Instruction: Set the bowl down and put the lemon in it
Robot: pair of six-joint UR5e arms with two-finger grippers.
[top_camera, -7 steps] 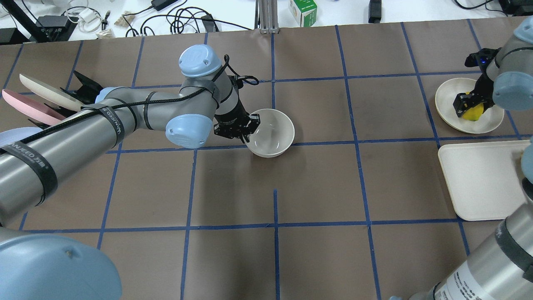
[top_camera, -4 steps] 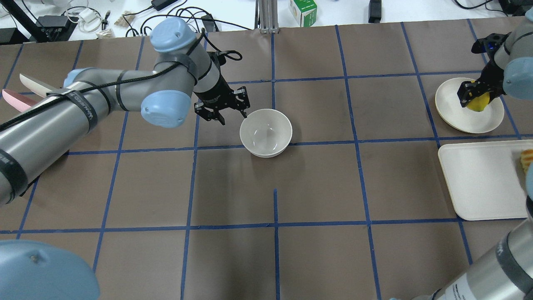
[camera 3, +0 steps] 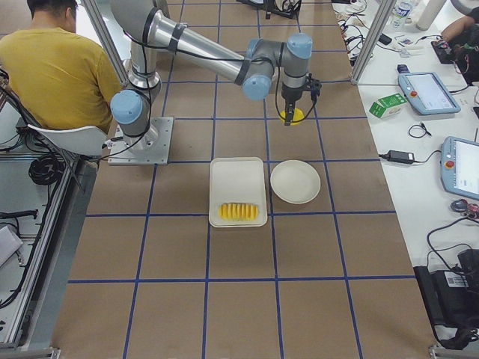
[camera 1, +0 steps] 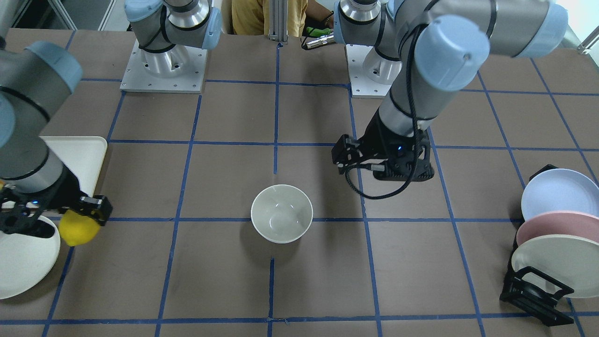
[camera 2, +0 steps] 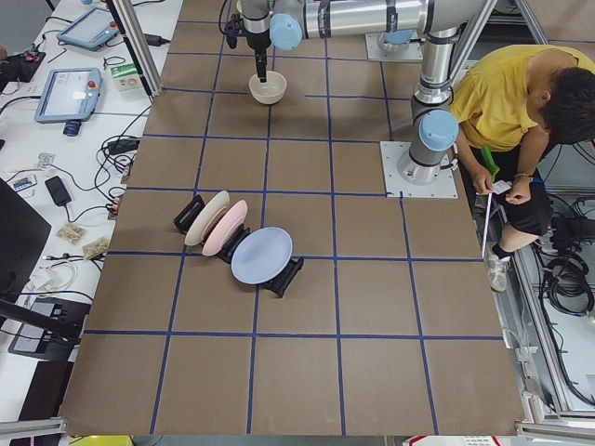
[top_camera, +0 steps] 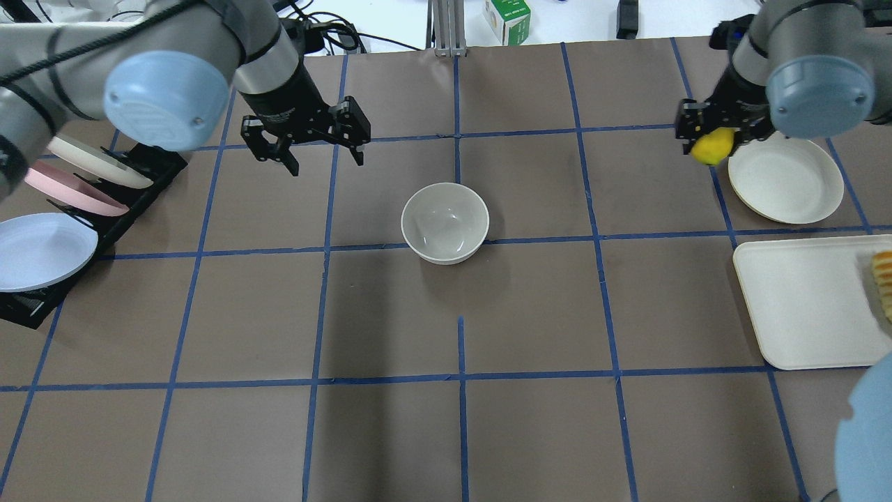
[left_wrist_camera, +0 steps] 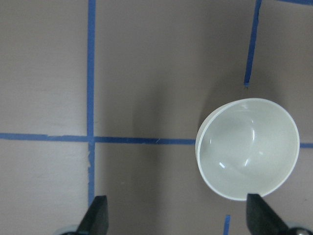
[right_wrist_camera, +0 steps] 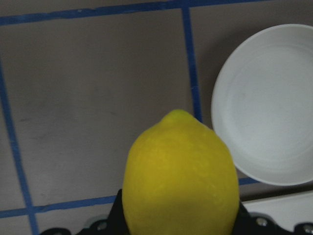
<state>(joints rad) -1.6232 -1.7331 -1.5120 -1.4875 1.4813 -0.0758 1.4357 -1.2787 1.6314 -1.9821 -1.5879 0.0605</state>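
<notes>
Next, my right gripper releases the yellow lemon on the inside bottom of the empty off-white bowl (camera 1: 282, 219). The lemon is in the air beside the flat plate.
The off-white bowl (top_camera: 444, 222) stands upright and empty on the brown table near its middle; it also shows in the front view (camera 1: 281, 213) and the left wrist view (left_wrist_camera: 248, 149). My left gripper (top_camera: 326, 162) is open and empty, raised above the table, behind and left of the bowl. My right gripper (top_camera: 711, 141) is shut on the yellow lemon (top_camera: 711, 148) and holds it in the air just left of the flat plate (top_camera: 786, 178). The lemon fills the right wrist view (right_wrist_camera: 180, 171) and shows in the front view (camera 1: 77, 229).
An off-white tray (top_camera: 801, 300) with sliced yellow-orange food (top_camera: 883, 279) lies at the right, in front of the flat plate. A black rack with pastel plates (top_camera: 56, 209) stands at the left edge. Cables and a green box (top_camera: 507, 19) lie beyond the table's far edge.
My left gripper let go of the bowl, opened, and drew up and back to the left. My right gripper lifted the lemon off the flat plate and carried it left past the rim.
</notes>
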